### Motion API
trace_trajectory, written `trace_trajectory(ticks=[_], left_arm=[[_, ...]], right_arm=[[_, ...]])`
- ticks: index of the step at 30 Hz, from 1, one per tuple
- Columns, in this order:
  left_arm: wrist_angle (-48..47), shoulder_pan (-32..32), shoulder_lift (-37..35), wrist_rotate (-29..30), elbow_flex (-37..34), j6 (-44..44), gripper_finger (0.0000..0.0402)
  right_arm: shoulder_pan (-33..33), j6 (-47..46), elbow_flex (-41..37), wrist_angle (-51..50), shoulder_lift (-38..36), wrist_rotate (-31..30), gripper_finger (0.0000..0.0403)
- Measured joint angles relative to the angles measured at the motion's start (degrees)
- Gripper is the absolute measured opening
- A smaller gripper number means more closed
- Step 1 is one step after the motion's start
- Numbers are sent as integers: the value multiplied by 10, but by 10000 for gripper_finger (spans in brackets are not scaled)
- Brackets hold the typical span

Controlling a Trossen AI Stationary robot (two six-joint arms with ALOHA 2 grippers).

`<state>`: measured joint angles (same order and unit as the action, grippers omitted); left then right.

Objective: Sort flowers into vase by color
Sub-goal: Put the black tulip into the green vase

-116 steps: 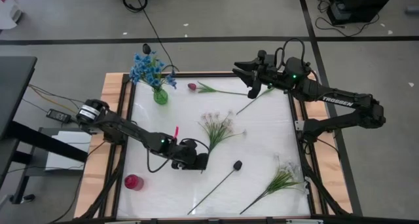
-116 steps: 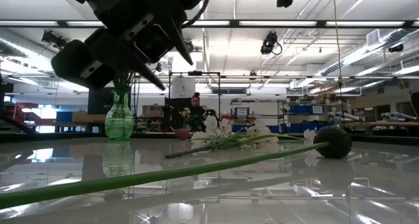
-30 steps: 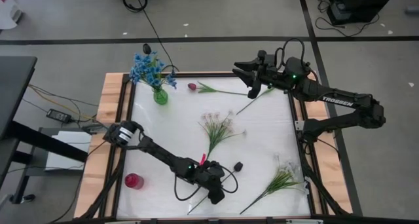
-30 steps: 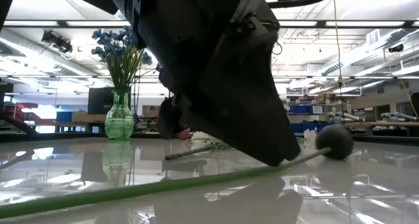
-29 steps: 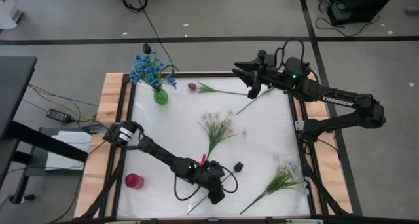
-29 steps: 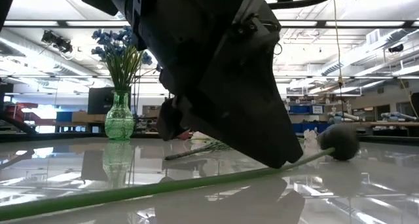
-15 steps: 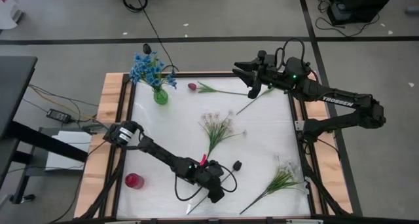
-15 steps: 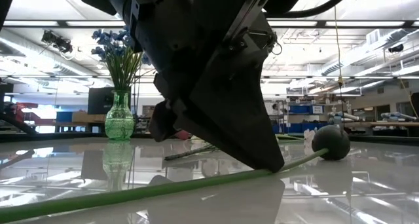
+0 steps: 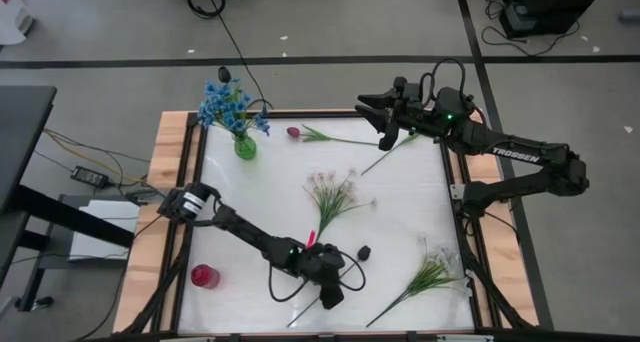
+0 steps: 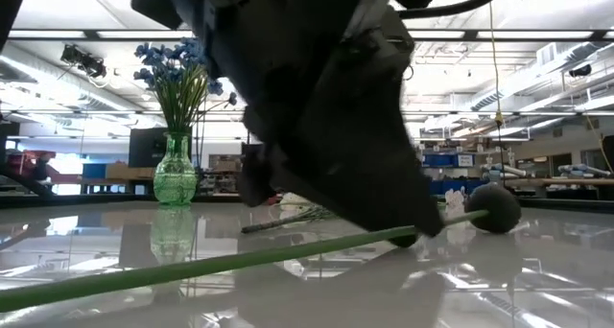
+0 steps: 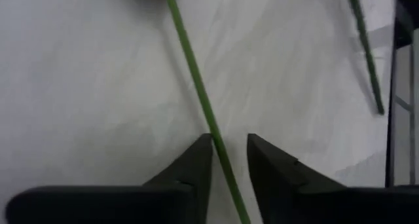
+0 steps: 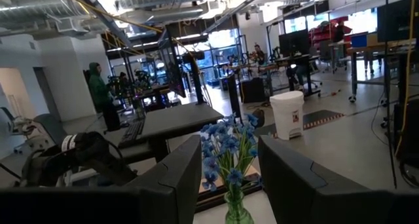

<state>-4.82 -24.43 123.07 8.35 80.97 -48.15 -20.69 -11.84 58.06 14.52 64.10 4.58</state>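
Note:
The stem slants through my left fingers well below the blackish bud, so next I turn in line and grip nearer the bud (image 11: 184, 38).
The blackish bud (image 9: 363, 252) (image 10: 495, 208) lies on the white table near its near edge, its long green stem (image 11: 190, 60) running toward the near edge. My left gripper (image 9: 327, 294) (image 10: 422, 227) (image 11: 229, 140) is low over that stem and open, one finger on each side of it. The green vase (image 9: 244, 145) (image 10: 175, 170) holds blue flowers (image 12: 226, 142) at the far left corner. My right gripper (image 9: 372, 110) (image 12: 229, 145) waits open above the far edge, clear of everything. My left gripper comes down from above with its fingers across the stem's middle (image 11: 219, 149). The stem lies flat on the table, close beside one finger (image 11: 200, 162). I cannot tell whether that finger touches it.
A pink-red tulip bud (image 9: 293, 132) and a loose green stem (image 9: 385, 160) lie near the far edge. White sprigs lie at the table's middle (image 9: 332, 194) and near right corner (image 9: 432, 274). A small red vase (image 9: 204, 277) stands at the near left. People stand in the room beyond.
My left gripper has shifted slightly, low over the stem. The stem has swung a little on the table, its bud end wobbling from side to side.

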Motion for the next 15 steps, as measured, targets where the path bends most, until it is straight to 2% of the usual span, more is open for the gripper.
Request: trace_trajectory(ticks=[5, 15], left_arm=[[8, 14, 0, 29, 0, 42, 148], [19, 18, 18, 24, 2, 45, 129]], right_arm=[[0, 0, 0, 0, 0, 0, 160], [0, 0, 0, 0, 0, 0, 160]])
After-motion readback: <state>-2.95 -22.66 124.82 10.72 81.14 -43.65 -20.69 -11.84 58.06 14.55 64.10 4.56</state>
